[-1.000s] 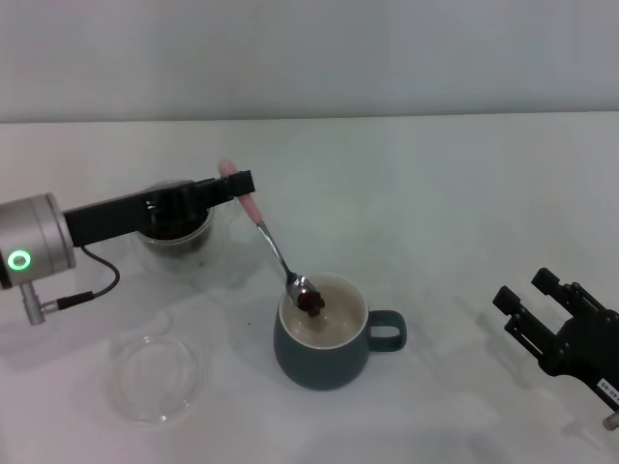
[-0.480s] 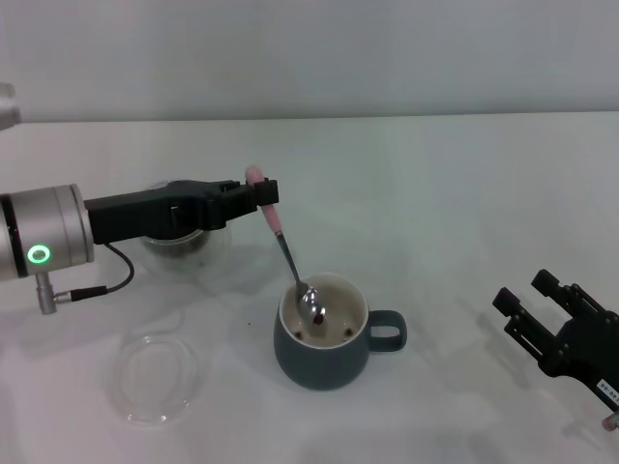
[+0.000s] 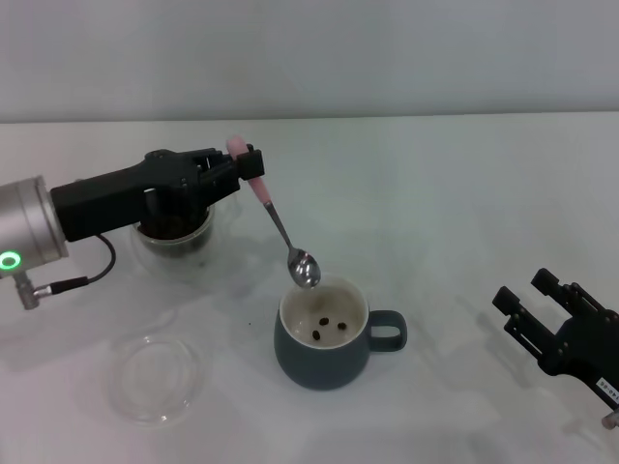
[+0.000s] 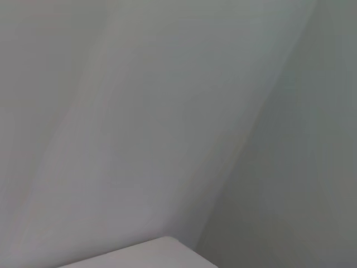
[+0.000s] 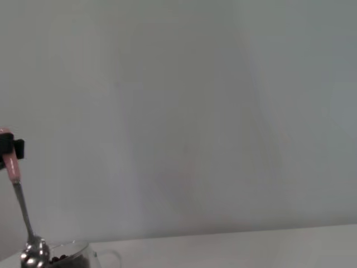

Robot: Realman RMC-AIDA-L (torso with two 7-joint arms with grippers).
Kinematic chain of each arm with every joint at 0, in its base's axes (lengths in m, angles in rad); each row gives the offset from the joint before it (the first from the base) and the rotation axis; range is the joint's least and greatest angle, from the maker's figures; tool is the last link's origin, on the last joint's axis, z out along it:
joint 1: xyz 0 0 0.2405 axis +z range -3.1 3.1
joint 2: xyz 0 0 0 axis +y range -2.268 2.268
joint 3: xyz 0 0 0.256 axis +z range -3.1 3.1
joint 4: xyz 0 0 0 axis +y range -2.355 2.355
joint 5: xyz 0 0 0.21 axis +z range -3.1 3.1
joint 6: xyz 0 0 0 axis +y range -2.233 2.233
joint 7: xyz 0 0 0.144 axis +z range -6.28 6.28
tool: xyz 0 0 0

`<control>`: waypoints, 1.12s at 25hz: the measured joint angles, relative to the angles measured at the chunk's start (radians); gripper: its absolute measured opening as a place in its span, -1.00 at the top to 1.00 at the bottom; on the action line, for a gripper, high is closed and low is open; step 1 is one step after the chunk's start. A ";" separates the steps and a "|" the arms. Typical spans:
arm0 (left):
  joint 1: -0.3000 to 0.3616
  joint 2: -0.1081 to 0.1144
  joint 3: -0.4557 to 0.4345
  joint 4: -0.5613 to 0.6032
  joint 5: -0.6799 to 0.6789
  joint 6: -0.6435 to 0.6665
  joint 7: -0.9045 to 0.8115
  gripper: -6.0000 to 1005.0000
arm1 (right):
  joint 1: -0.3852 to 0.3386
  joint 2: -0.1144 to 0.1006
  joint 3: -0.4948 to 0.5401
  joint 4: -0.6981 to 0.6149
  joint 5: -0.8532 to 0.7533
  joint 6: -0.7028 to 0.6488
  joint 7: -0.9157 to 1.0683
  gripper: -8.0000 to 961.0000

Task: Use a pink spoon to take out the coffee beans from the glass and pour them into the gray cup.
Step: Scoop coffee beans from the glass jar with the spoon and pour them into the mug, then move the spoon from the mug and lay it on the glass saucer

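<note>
Next, I release the pink spoon from my left gripper on the flat clear glass saucer (image 3: 162, 357) near the table's front.
My left gripper (image 3: 244, 162) is shut on the pink handle of the pink spoon (image 3: 278, 225). The spoon hangs slanted, its empty metal bowl just above the far left rim of the gray cup (image 3: 324, 342). A few coffee beans (image 3: 327, 328) lie on the cup's cream bottom. The glass (image 3: 176, 230) with more dark beans stands behind my left arm, partly hidden by it. The right wrist view shows the spoon (image 5: 19, 212) and the glass rim (image 5: 70, 255) with beans. My right gripper (image 3: 542, 302) is parked at the lower right, open and empty.
A flat clear glass saucer (image 3: 155, 377) lies on the white table (image 3: 445, 213) left of the gray cup, near the front. The cup's loop handle (image 3: 387, 332) points right. The left wrist view shows only blank walls and a corner of the white table.
The spoon dipped into the gray cup and tipped its beans out. Now it is lifted out, empty, and my left arm has risen a little.
</note>
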 joint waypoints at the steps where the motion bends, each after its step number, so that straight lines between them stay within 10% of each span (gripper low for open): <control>1: 0.004 0.000 0.002 0.006 -0.001 -0.006 0.004 0.72 | 0.001 0.000 0.000 0.000 0.000 0.000 0.000 -0.45; 14: 0.323 0.021 -0.016 -0.011 -0.405 -0.052 -0.072 0.72 | 0.003 0.000 0.000 -0.003 0.000 0.011 0.001 -0.45; 24: 0.413 0.162 -0.108 -0.297 -0.381 -0.039 -0.127 0.72 | 0.006 0.000 0.000 -0.007 0.003 0.021 0.000 -0.45; 28: 0.414 0.173 -0.108 -0.319 -0.359 -0.033 -0.127 0.72 | 0.008 0.000 0.002 -0.006 0.003 0.023 0.000 -0.46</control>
